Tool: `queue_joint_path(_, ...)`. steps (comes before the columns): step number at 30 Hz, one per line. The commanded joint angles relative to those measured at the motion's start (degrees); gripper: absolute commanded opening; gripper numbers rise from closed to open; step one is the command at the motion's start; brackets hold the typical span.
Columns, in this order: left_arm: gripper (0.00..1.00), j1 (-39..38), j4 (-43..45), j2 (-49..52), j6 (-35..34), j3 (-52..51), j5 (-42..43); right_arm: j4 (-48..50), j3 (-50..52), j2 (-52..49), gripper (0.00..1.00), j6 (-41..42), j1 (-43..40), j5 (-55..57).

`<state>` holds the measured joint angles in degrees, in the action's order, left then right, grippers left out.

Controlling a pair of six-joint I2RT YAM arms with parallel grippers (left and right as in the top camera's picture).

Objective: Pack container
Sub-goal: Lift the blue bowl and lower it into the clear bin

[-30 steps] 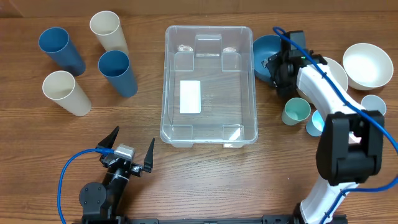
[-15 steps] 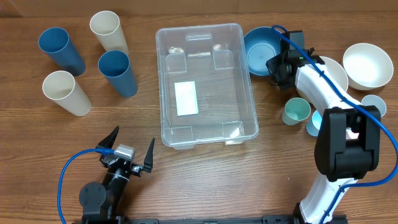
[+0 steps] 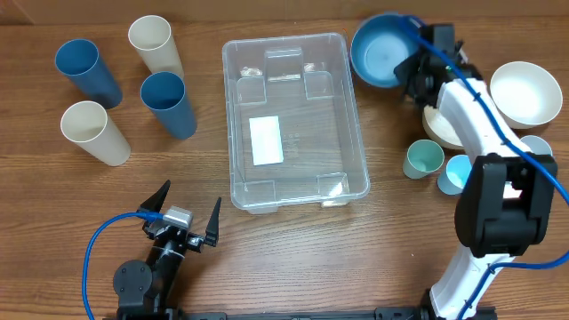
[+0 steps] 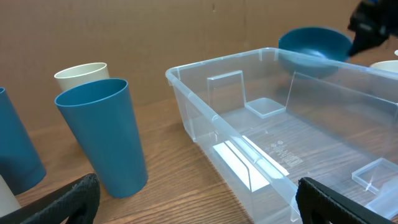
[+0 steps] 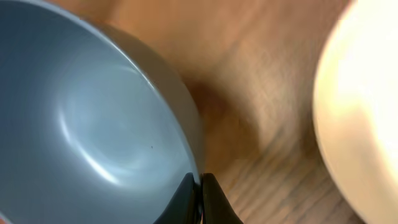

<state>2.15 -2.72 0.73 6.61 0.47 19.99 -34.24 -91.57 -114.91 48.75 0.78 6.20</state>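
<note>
The robot's right gripper needs to release the blue bowl inside the container (image 3: 278,97), just behind the white label on the container's bottom.
The container (image 3: 283,39), a large clear bin with a white label (image 3: 265,140) on its bottom, stands mid-table with nothing in it. My right gripper (image 3: 414,71) is shut on the rim of a blue bowl (image 3: 380,59), held tilted just beyond the container's back right corner. The right wrist view shows the fingertips (image 5: 200,186) pinching the bowl's rim (image 5: 93,124). My left gripper (image 3: 184,213) rests open near the front edge, left of the container. Its view looks along the container's wall (image 4: 211,62) to the bowl (image 4: 314,50).
Two blue cups (image 3: 86,71) (image 3: 168,104) and two cream cups (image 3: 155,44) (image 3: 94,132) stand at the left. A white bowl (image 3: 524,93) sits at the right, with another (image 3: 444,124) partly under the right arm. Small teal (image 3: 422,160) and light blue (image 3: 453,175) cups stand below them.
The right gripper closed on the blue bowl's rim and carried it up and toward the back of the table. The container slid slightly to the left. The left arm stayed still.
</note>
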Motion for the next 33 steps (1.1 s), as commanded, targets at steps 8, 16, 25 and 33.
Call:
queue_joint_path(8, 1.0, 0.5, 0.0, -0.5, 0.5, -0.2, 0.8, -20.4, -28.9, 6.9, 0.04, -17.7, 1.1, -5.2)
queue_joint_path(16, 1.0, 0.5, 0.0, -0.5, 0.5, -0.2, 0.8, -34.7, -31.5, 6.8, 0.04, -25.5, 11.1, -15.7)
queue_joint_path(25, 1.0, 0.5, 0.0, -0.5, 0.5, -0.2, 0.8, -35.8, -28.3, -0.7, 0.04, -25.8, 20.2, -8.9)
queue_joint_path(33, 1.0, 0.5, 0.0, -0.5, 0.5, -0.2, 0.8, -26.4, -28.3, -8.5, 0.04, -26.1, 20.2, -8.8)
